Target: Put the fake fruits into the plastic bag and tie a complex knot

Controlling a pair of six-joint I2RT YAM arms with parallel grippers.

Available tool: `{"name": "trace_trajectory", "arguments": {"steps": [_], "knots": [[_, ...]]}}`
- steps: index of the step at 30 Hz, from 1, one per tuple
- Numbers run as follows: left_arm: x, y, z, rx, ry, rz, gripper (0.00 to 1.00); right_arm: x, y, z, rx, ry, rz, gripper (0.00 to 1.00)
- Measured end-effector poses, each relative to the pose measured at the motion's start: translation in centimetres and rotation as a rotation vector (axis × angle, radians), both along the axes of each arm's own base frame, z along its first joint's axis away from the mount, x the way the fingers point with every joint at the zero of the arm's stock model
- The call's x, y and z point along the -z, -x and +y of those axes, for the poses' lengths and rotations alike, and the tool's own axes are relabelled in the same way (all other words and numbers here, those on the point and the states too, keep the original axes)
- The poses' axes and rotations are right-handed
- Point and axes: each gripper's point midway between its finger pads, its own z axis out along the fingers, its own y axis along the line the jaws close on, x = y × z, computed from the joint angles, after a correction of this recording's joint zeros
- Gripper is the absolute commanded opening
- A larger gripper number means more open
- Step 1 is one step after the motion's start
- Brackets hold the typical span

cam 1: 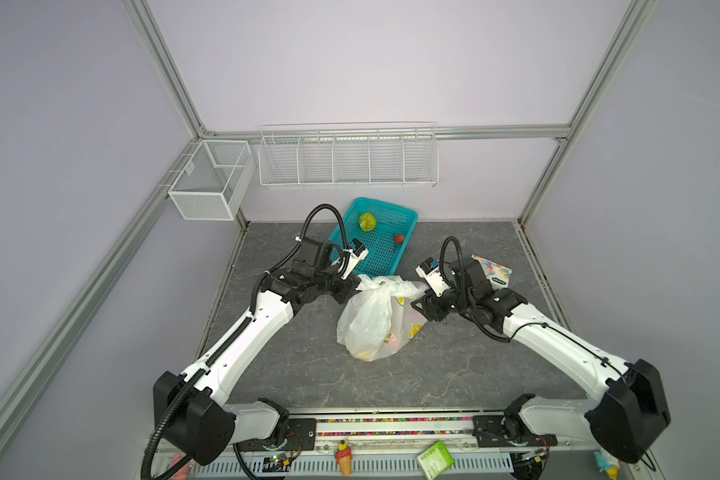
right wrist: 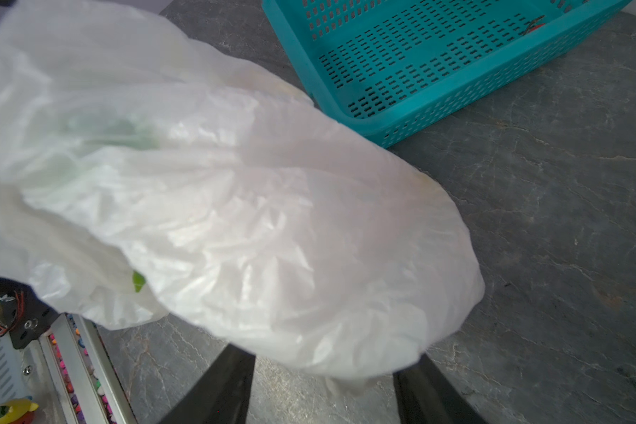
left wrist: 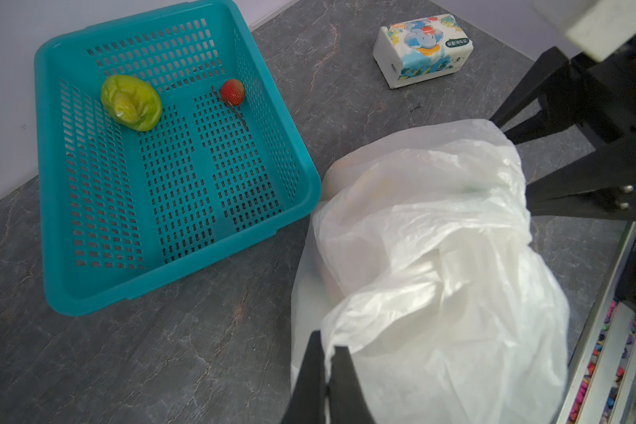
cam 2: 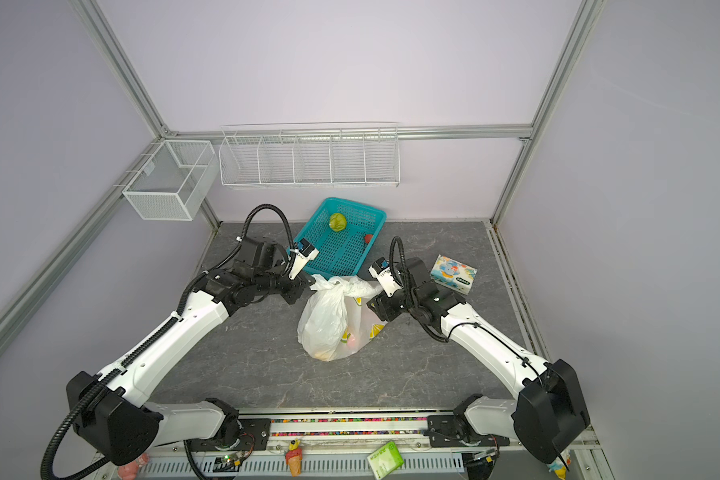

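Note:
The bag's end hangs slack between the right gripper's open fingers, so the robot should use that gripper to grip its tip (right wrist: 349, 386) and pull against the left gripper to tighten the knot.
The plastic bag (cam 1: 368, 324) (cam 2: 329, 324) lies bunched mid-table with fake fruits showing faintly through its lower part (cam 1: 391, 341). My left gripper (cam 1: 356, 286) (left wrist: 329, 354) is shut on a fold of the bag's film at its upper left corner. The right gripper (cam 1: 420, 299) (right wrist: 324, 370) is open. Its fingers stand wide apart on either side of the bag's upper right end (right wrist: 346, 381), which hangs loose between them. A green round fruit (cam 1: 367, 221) (left wrist: 131, 102) and a strawberry (cam 1: 399, 238) (left wrist: 232, 92) lie in the teal basket (cam 1: 391, 206) (left wrist: 184, 271).
A cartoon-printed tissue packet (cam 1: 493, 270) (left wrist: 423, 49) lies right of the right wrist. White wire racks (cam 1: 348, 158) and a mesh box (cam 1: 211, 178) hang on the walls. An ice-cream cone figurine (cam 1: 344, 457) and a green packet (cam 1: 435, 459) sit on the front rail.

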Motion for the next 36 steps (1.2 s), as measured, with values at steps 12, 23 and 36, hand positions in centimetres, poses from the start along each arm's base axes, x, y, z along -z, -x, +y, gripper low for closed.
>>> {"name": "trace_trajectory", "arguments": {"steps": [12, 23, 36], "knots": [[-0.5, -1.5, 1.8, -0.152, -0.025, -0.029, 0.00, 0.2, -0.3, 0.3, 0.010, -0.015, 0.014, 0.07], [2.9, -1.7, 4.9, -0.337, -0.155, -0.031, 0.00, 2.4, 1.1, -2.9, 0.164, 0.030, 0.093, 0.07], [6.2, -3.0, 6.9, -0.436, -0.322, -0.038, 0.00, 5.8, 1.0, -5.5, 0.298, -0.034, 0.223, 0.06]]}}
